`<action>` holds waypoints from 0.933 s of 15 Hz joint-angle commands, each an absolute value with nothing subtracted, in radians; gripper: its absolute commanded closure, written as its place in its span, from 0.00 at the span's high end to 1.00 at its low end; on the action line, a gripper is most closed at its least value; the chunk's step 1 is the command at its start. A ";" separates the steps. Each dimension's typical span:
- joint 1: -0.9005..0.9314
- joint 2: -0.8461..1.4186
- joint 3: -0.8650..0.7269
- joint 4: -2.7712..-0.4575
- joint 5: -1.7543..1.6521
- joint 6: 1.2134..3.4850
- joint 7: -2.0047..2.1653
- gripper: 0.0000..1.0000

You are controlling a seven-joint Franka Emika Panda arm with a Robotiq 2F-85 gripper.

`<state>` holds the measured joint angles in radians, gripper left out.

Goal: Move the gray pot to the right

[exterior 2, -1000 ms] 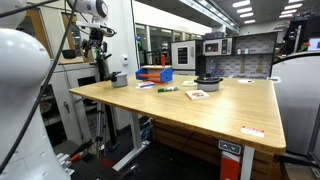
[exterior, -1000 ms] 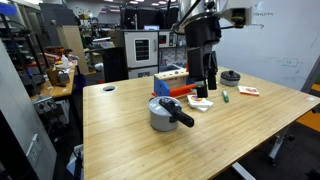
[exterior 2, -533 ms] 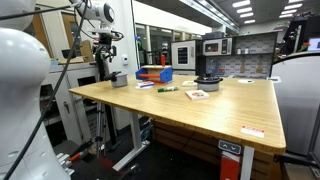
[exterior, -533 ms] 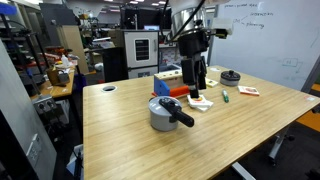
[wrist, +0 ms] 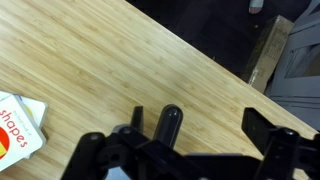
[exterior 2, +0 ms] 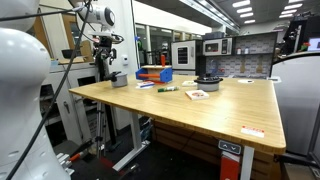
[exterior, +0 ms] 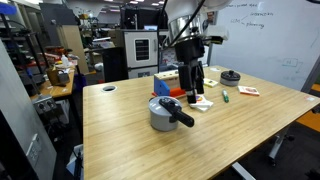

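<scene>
The gray pot has a long black handle. Next, I should have my gripper grab the pot by that handle, close to the handle's rounded end (exterior: 184,117) (wrist: 169,124).
The gray pot (exterior: 161,113) stands on the wooden table (exterior: 130,140); it is short, silver-gray and lidded, with a long black handle (exterior: 181,116). It also shows in an exterior view (exterior 2: 119,79). My gripper (exterior: 193,91) hangs open just above and behind the handle, not touching it. In the wrist view the open gripper (wrist: 200,130) has the rounded handle tip (wrist: 168,122) below it, between the two fingers and nearer one of them. The pot body is hidden in the wrist view.
A blue-orange toy box (exterior: 170,75) stands behind the pot. A round gray container with a black lid, cards (exterior: 200,103), a green marker (exterior: 226,96) and a red packet (exterior: 248,91) lie beyond the gripper. A card (wrist: 15,125) shows in the wrist view.
The arm has shifted sideways from over the cards toward the pot's handle. The pot has not moved.
</scene>
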<state>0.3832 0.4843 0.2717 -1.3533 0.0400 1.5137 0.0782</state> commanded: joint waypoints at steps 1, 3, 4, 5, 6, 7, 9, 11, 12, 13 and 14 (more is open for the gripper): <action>0.395 0.516 0.265 -1.311 0.040 1.489 0.060 1.00; 0.393 0.527 0.266 -1.315 0.050 1.497 0.054 1.00; 0.392 0.533 0.266 -1.315 0.054 1.499 0.052 1.00; 0.392 0.542 0.266 -1.313 0.056 1.500 0.050 1.00; 0.392 0.550 0.265 -1.313 0.056 1.501 0.049 1.00; 0.391 0.559 0.265 -1.312 0.059 1.504 0.047 1.00; 0.387 0.575 0.265 -1.314 0.067 1.513 0.041 1.00; 0.387 0.594 0.265 -1.306 0.069 1.516 0.035 1.00; 0.388 0.602 0.265 -1.302 0.069 1.517 0.032 1.00; 0.390 0.613 0.266 -1.290 0.068 1.516 0.027 1.00; 0.392 0.624 0.266 -1.281 0.065 1.512 0.023 1.00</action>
<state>0.3870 0.5900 0.2697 -1.3305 0.0488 1.5242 0.0502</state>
